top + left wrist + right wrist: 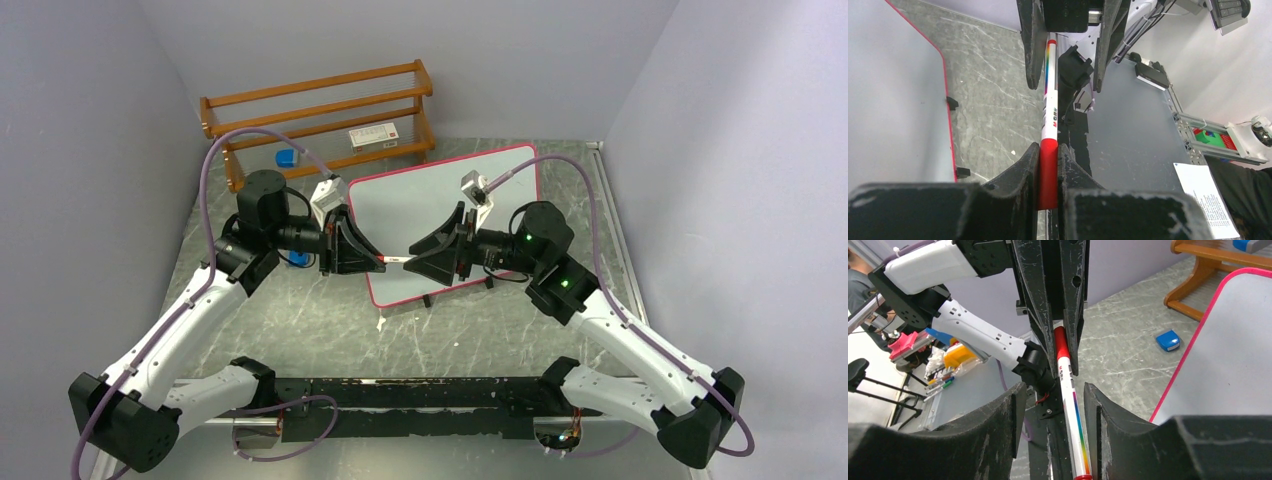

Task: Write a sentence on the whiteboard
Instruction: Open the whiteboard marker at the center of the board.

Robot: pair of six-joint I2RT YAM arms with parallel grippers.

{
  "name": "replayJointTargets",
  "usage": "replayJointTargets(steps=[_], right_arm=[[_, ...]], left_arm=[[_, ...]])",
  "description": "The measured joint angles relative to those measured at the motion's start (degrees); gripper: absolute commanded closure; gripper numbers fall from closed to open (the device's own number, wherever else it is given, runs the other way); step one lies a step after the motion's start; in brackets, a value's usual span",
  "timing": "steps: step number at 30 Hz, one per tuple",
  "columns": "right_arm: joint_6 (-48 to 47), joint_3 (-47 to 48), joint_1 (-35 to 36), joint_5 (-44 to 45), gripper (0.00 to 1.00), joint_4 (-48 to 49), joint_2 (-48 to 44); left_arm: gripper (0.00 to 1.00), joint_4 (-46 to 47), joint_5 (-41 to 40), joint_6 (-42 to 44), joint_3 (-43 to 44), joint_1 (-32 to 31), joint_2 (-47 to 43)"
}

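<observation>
I should release the red cap, now over the board's near corner, with my left gripper on the grey table (pixel 408 348) between the whiteboard and the black strip.
The whiteboard (pixel 420 205) lies on the table, white with a pink-red rim, and I see no lettering on it; the sentence is not in view. A white marker (pixel 397 259) with a rainbow stripe and red cap hangs in the air over the board's near-left corner, between the two grippers. My left gripper (pixel 1048 165) is shut on the marker's red cap (pixel 1048 170). My right gripper (pixel 1054 395) is open, its jaws on either side of the marker's white barrel (pixel 1073 410), which lies close to the right jaw. The board also shows in the left wrist view (pixel 893 100) and the right wrist view (pixel 1233 355).
A wooden rack (pixel 320 110) stands at the back, holding a white box (pixel 374 136) and a blue eraser (pixel 287 158). Another blue object (pixel 1168 340) lies on the table left of the board. Grey walls close in on both sides.
</observation>
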Motion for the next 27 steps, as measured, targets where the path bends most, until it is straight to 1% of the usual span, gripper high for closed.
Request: replayJointTargets(steps=[7, 10, 12, 15, 20, 24, 26, 27], right_arm=[[-0.04, 0.15, -0.02, -0.35, 0.53, -0.46, 0.37], [-0.11, 0.15, -0.02, -0.42, 0.58, -0.76, 0.55], [-0.15, 0.15, -0.02, -0.50, 0.63, -0.76, 0.63], [-0.22, 0.17, -0.07, -0.61, 0.68, -0.76, 0.90], [-0.31, 0.17, -0.13, -0.96, 0.70, -0.76, 1.51], [-0.37, 0.17, -0.15, -1.05, 0.77, -0.76, 1.55], [-0.46, 0.17, -0.15, -1.05, 0.82, -0.74, 1.55], [-0.48, 0.17, -0.15, -1.27, 0.86, -0.72, 1.55]], left_arm=[[0.95, 1.03, -0.04, -1.57, 0.00, 0.00, 0.00], [0.95, 1.14, -0.07, -1.84, 0.00, 0.00, 0.00], [0.95, 1.14, -0.07, -1.99, 0.02, 0.00, 0.00], [0.95, 1.09, 0.00, -1.99, 0.07, 0.00, 0.00], [0.95, 1.11, 0.00, -2.25, 0.09, 0.00, 0.00], [0.95, 1.05, 0.09, -2.45, 0.26, 0.00, 0.11], [0.95, 1.01, 0.20, -2.47, 0.68, 0.00, 0.26], [0.95, 0.96, 0.20, -2.45, 0.81, 0.00, 0.26]])
